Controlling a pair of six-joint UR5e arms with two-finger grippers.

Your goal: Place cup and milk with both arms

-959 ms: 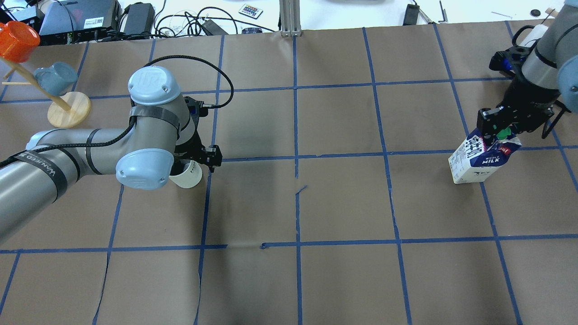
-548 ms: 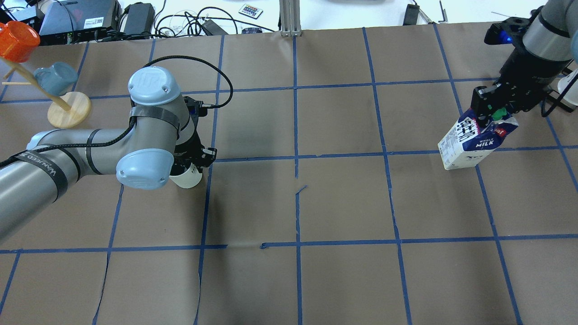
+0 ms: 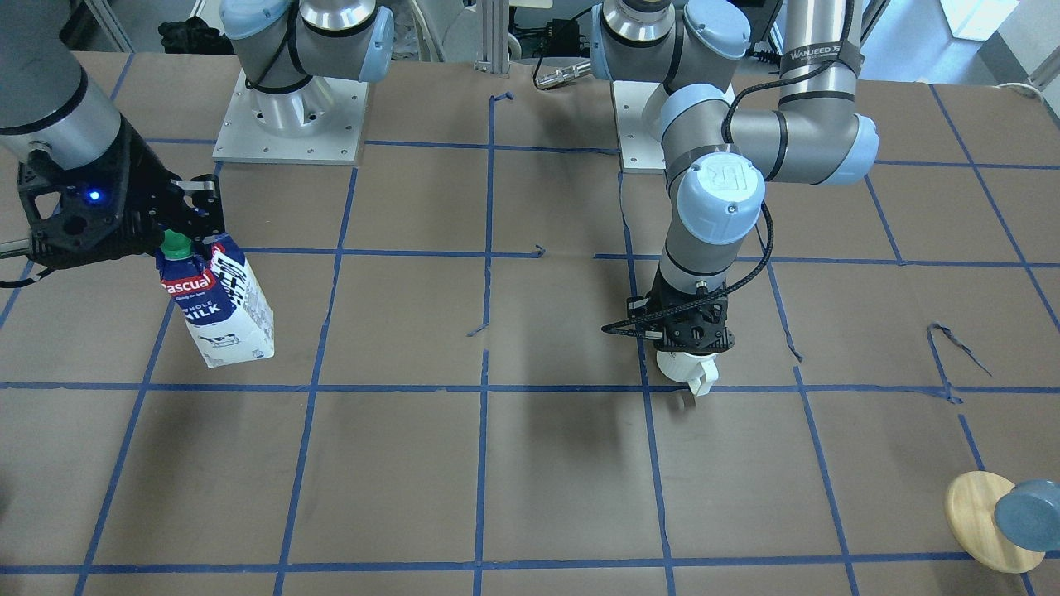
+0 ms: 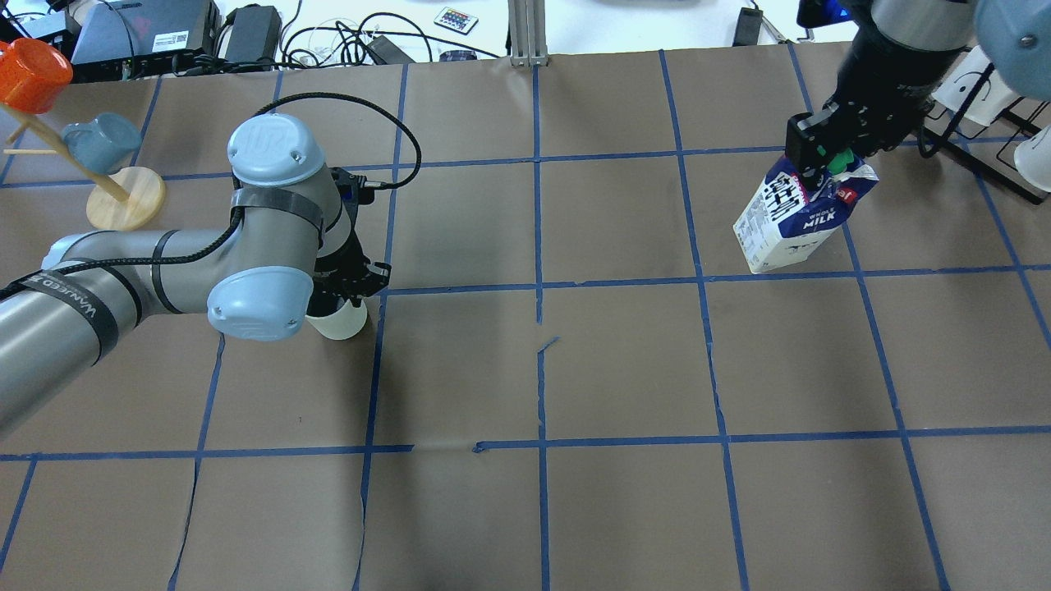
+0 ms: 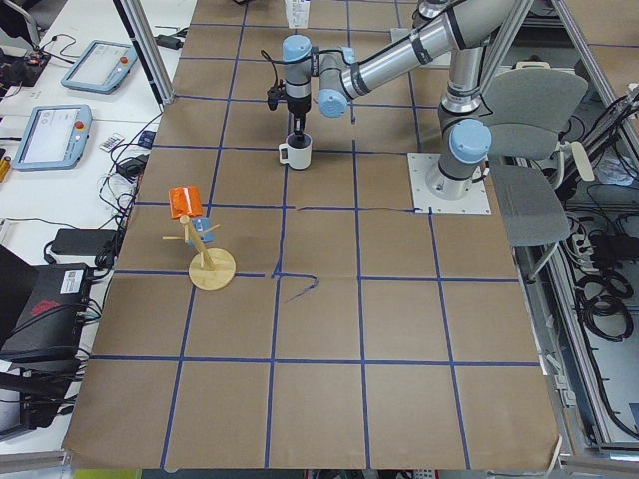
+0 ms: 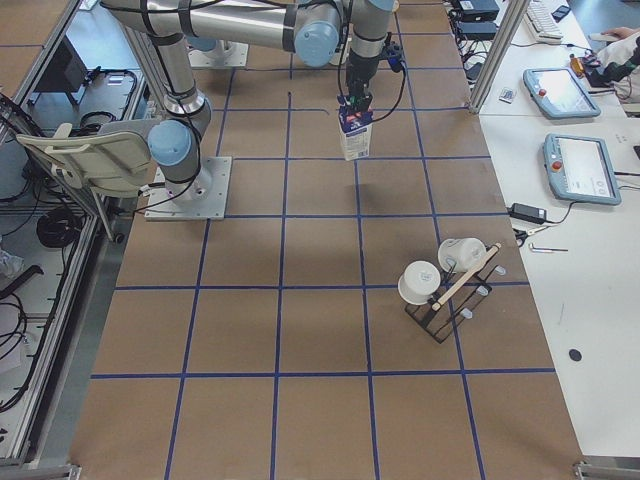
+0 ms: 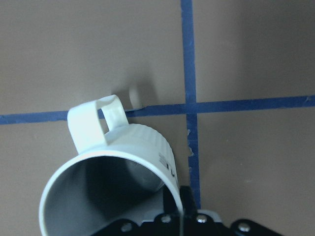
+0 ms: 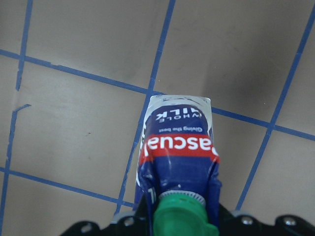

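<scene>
Next, my left gripper releases the white cup beside the middle tape crossing farthest from the arm bases [image 3: 471,537].
The white cup [image 4: 341,323] stands at or just above the table near a blue tape crossing. Its handle [image 3: 700,379] points away from the robot. My left gripper [image 4: 355,285] is shut on the cup's rim. The left wrist view shows the cup [image 7: 142,142] with its grey inside and one finger [image 7: 185,197] outside the wall. My right gripper [image 4: 825,164] is shut on the top of the milk [image 4: 790,226] by the green cap. It holds the carton tilted above the table at the far right. The milk also shows in the front view [image 3: 222,306] and the right wrist view [image 8: 179,142].
A wooden mug tree [image 4: 125,199] with an orange cup [image 4: 31,74] and a blue-grey cup [image 4: 100,141] stands at the far left. A black rack [image 6: 445,300] with white cups stands at the far right. Blue tape lines grid the brown table.
The right arm has carried the milk up and away from the robot, toward the table's middle. The left gripper's jaws have narrowed onto the cup's rim.
</scene>
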